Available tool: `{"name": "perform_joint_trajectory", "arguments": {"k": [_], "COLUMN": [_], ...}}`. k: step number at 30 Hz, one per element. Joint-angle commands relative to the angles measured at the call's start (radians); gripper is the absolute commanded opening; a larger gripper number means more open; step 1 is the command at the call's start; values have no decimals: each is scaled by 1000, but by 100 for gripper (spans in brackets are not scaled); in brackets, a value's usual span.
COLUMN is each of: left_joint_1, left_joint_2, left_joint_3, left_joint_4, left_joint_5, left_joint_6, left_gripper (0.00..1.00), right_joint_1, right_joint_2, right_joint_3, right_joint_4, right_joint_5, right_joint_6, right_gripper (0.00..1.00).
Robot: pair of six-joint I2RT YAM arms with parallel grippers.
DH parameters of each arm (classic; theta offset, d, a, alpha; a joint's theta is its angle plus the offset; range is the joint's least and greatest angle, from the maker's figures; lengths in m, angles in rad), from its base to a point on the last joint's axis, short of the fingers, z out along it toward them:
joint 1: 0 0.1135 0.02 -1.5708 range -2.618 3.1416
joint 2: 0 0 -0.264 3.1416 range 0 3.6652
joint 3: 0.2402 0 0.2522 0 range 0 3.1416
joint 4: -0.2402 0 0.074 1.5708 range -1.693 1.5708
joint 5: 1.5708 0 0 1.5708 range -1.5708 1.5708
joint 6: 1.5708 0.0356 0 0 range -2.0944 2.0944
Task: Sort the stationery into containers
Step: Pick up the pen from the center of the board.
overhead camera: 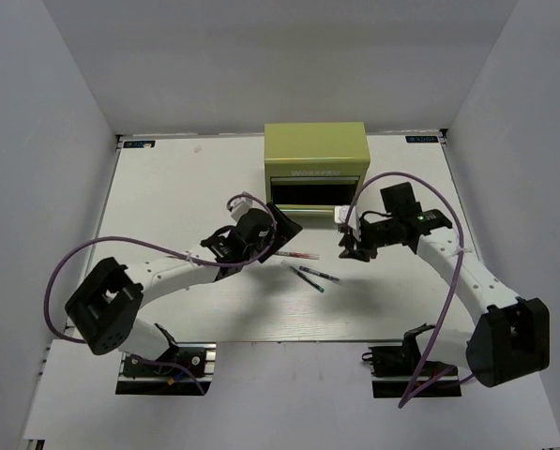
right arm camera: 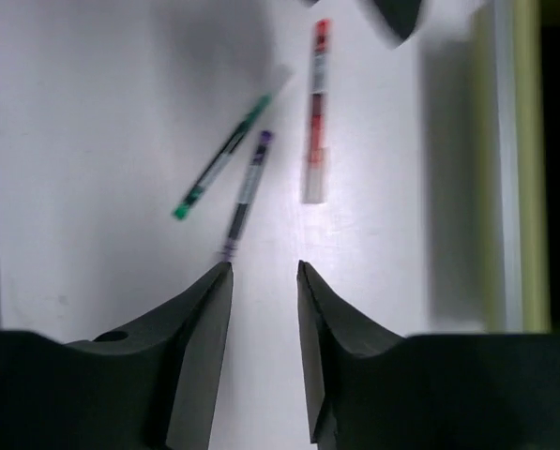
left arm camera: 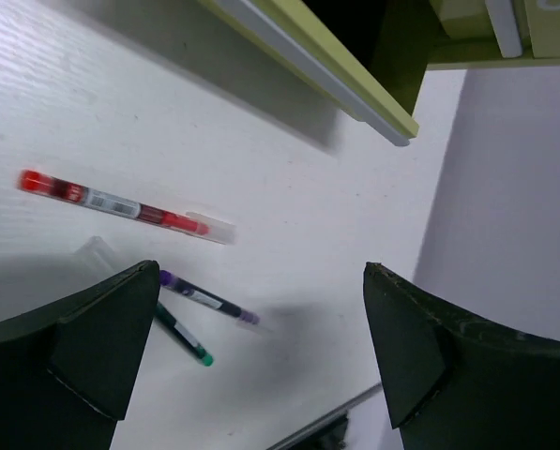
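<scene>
Next, I move my left gripper to the white label (overhead camera: 292,254) (left arm camera: 113,202) of the red-and-white pen in front of the olive-green chest and close it there.
The olive-green chest (overhead camera: 317,150) stands at the back middle with a front drawer (overhead camera: 308,193) pulled open; its pale rim shows in the left wrist view (left arm camera: 308,66) and the right wrist view (right arm camera: 505,159). A red-and-white pen (overhead camera: 296,254) (left arm camera: 120,203) (right arm camera: 317,108) lies in front of it. Two thin dark pens lie just nearer, one purple-ended (overhead camera: 319,274) (left arm camera: 204,300) (right arm camera: 247,192), one green-ended (overhead camera: 310,279) (left arm camera: 181,335) (right arm camera: 221,159). My left gripper (overhead camera: 270,239) (left arm camera: 261,272) is wide open and empty, left of the pens. My right gripper (overhead camera: 353,248) (right arm camera: 264,267) is narrowly open and empty, right of them. The light-blue marker is not clearly seen.
A small pale object (overhead camera: 340,217) by the drawer's right front corner is part of my right gripper. Grey walls close in the white table (overhead camera: 167,187) on three sides. Purple cables loop over both arms.
</scene>
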Motion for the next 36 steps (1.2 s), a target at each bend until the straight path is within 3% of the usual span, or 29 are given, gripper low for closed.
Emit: {"name": "perform_joint_trajectory", "arguments": {"k": [1,3,9,13,18,30,36], "left_joint_1": [11,11,20,20,20,20,20], "left_joint_2": [-88,-112,-180,-220,-253,-241,-200], "left_joint_3": [88,120,156,145,115,124,148], "left_joint_4": [-251,-302,-478,-561,-581,-591,-603], "left_joint_5": [-49,-78,-134,-144,-123,-103,-83], "left_joint_6": [172,230,373,364,327,318,298], "left_gripper": [100,100,80,81,94,95,95], "right_joint_1": [28,57,124,160,191,218,243], "right_joint_2": [19,23,95,135,209,288,316], "right_joint_3": [-88,-152,-220,-243,-239,-240,-246], "right_joint_4": [-60,8,135,238,285,380,413], "right_joint_5": [-58,-20,89,197,266,353,392], "right_joint_6": [-23,9,119,201,241,294,343], "right_gripper": [39,39,45,48,50,50,43]}}
